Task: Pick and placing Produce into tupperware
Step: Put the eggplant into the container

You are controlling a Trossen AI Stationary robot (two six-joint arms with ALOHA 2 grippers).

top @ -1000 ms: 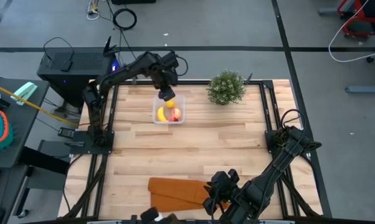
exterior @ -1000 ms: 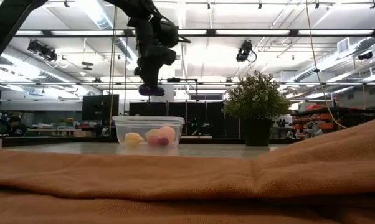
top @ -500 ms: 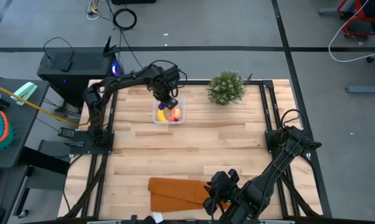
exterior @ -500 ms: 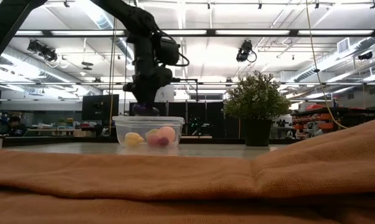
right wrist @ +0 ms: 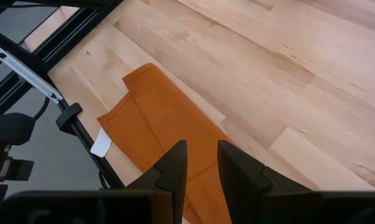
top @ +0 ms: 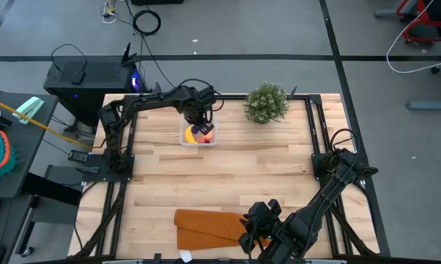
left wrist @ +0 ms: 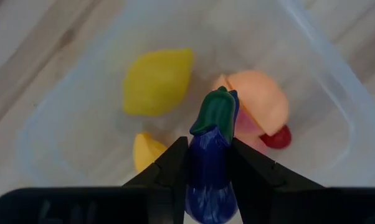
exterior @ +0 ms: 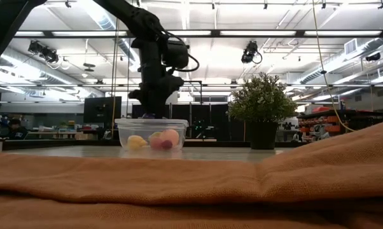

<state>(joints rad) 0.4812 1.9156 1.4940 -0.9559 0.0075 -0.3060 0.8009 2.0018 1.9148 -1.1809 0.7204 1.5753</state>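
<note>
Next, I let go of the dark purple piece, now just over the tupperware's rim, with my left gripper between the yellow lemon and the red-peach fruit [top: 195,134] [left wrist: 203,116] in the tupperware.
The clear tupperware [top: 208,141] [exterior: 152,135] [left wrist: 337,93] stands at the table's far side. In it lie the yellow lemon [left wrist: 157,81], a banana end [left wrist: 147,151], the red-peach fruit [left wrist: 261,104] and the tiny red piece [left wrist: 276,138]. My left gripper [top: 198,126] [exterior: 154,105] [left wrist: 210,165] hangs just over the container's rim, shut on the dark purple piece [left wrist: 209,177]. My right gripper [top: 250,233] [right wrist: 203,163] waits, part open, over the near edge. My left gripper pinches the dark purple piece between its two fingers [left wrist: 175,163], on the purple body just below the green cap [left wrist: 215,112]. The fingers come from above, pointing down. The piece is lifted clear, held roughly level over the fruit in the container.
A green bushy plant [top: 266,103] [exterior: 263,102] stands right of the container. An orange-brown folded cloth [top: 206,229] [right wrist: 156,124] lies at the near edge under my right arm and fills the low view's foreground. Bare wood lies between.
My left gripper has come down from well above the tupperware to its rim, still shut on the dark purple piece. The fruit in the container has stayed put.
</note>
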